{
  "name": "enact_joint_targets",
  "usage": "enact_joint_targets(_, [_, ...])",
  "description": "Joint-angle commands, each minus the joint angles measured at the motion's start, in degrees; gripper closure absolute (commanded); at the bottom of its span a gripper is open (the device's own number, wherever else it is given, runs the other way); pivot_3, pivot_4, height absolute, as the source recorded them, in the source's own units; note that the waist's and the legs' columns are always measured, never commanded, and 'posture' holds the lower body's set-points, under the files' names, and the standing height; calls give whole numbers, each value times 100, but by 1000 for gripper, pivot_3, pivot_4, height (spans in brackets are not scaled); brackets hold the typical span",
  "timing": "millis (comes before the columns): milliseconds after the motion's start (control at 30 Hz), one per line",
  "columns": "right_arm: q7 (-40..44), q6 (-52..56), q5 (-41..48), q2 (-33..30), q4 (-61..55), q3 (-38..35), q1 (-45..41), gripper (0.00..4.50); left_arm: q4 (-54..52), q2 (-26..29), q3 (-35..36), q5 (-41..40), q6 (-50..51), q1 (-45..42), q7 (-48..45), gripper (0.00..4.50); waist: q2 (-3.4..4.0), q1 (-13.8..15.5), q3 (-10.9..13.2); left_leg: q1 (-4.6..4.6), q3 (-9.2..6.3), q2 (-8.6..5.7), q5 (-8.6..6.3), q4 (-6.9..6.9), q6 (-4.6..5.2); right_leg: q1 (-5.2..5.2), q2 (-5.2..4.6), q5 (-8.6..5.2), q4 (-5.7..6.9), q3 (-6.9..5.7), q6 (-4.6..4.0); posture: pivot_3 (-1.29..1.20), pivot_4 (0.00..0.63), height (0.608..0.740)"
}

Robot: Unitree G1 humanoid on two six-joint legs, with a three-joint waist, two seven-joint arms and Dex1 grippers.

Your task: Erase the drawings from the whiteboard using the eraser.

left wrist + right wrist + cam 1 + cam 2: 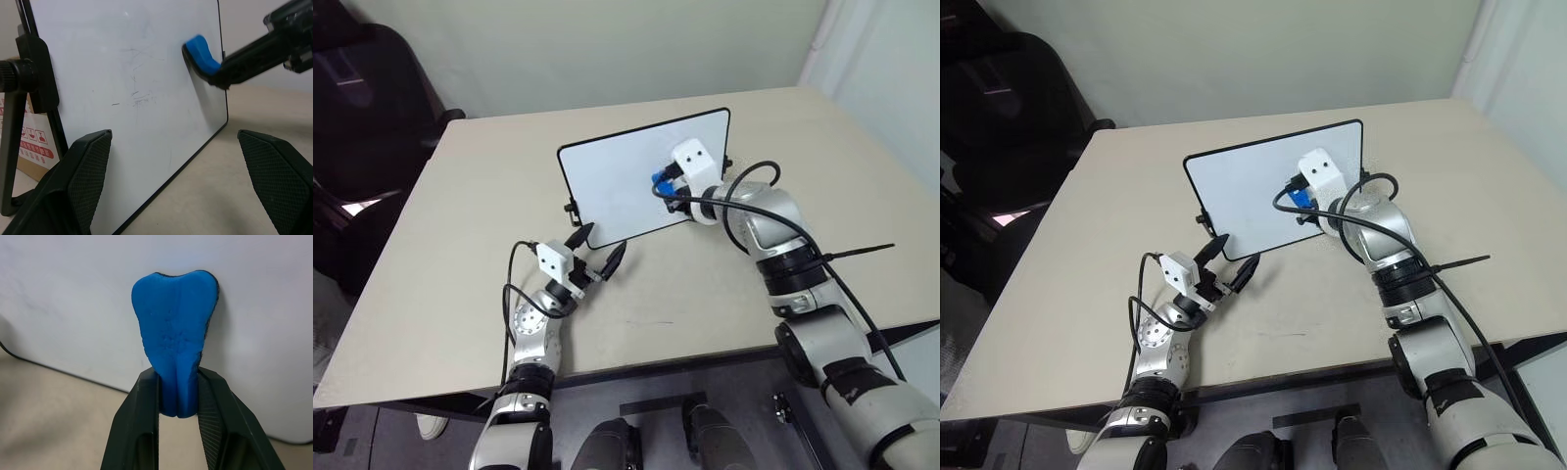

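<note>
The robot's right gripper will set the blue eraser down on the bare table off the whiteboard's lower corner [753, 264] on that gripper's side.
The whiteboard [607, 186] stands tilted upright on the beige table [470, 215]. My right gripper [664, 184] is shut on the blue eraser [175, 338], whose end presses flat against the board's right part [200, 53]. The drawings show as faint thin strokes [139, 95] near the board's middle, to the left of the eraser. My left gripper [597, 247] stands open at the board's lower left corner, one finger [93, 161] in front of the white face and the other [274, 171] over bare table. I cannot tell if it touches the board.
A black clip and stand [27, 73] hold the board's left edge. A dark chair [362, 108] stands beyond the table's left side. Black cables [754, 196] loop off my right wrist. The table's near edge [656, 364] runs just past my forearms.
</note>
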Motion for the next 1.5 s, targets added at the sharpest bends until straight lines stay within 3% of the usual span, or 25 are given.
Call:
enact_joint_targets(33, [-41, -40, -79, -67, -54, -34, -25, 3478, 133, -109, 0, -78, -106, 117, 33, 0, 0, 0, 0, 0, 0, 0, 0, 0, 0, 0, 0, 0, 0, 0, 0, 0, 150, 726])
enact_joint_targets(367, [113, 254, -164, -522, -581, 187, 420, 3478, 41, -110, -10, -111, -61, 161, -2, 0, 0, 7, 0, -1, 0, 0, 0, 0, 0, 2, -1, -2, -1, 0, 4, 0, 150, 726])
enact_joint_targets(567, [122, 1119, 176, -921, -1972, -425, 841, 3478, 63, -135, -25, -106, -66, 165, -23, 0, 0, 12, 0, -2, 0, 0, 0, -2, 0, 2, 1, -4, -1, 0, 7, 0, 150, 726])
enact_joint_targets(767, [315, 2190, 734, -1491, -3544, -1249, 2022, 3478, 28, -155, -37, -100, -46, 210, -44, 0, -3, 43, -3, 15, -2, -1, -5, 2, 13, 34, 0, -27, -7, 1, 33, 0, 150, 726])
enact_joint_targets(967, [247, 2191, 901, -1863, -3802, -1491, 3182, 3478, 147, -159, -47, -103, -6, 131, -101, 0, -5, 27, -1, 17, 0, -1, -6, 1, 13, 36, 0, -62, -5, 4, 87, 0, 150, 726])
enact_joint_targets(1200, [135, 1356, 1074, -1662, -4151, -2044, 3418, 1183, 425, -215, -78, -48, -47, -35, -134, 0, -7, 30, 0, 40, -1, -6, -6, 7, 15, 65, -2, -59, -9, 10, 94, 0, 150, 726])
enact_joint_targets(1300, [360, -169, 1255, -1385, -4583, -2575, 4009, 224, 479, -263, -91, -17, -86, -57, -112, 0, -3, 79, -3, 41, -9, -7, -5, 7, 17, 70, 0, -61, -10, 10, 97, 0, 150, 726])
enact_joint_targets(1500, [373, -1538, 1798, -714, -4867, -2988, 4605, 224, 443, -302, -84, -16, -104, -31, -89, 0, 0, 85, -4, 44, -11, -10, -9, 5, 22, 77, 0, -70, -10, 12, 103, 0, 150, 726])
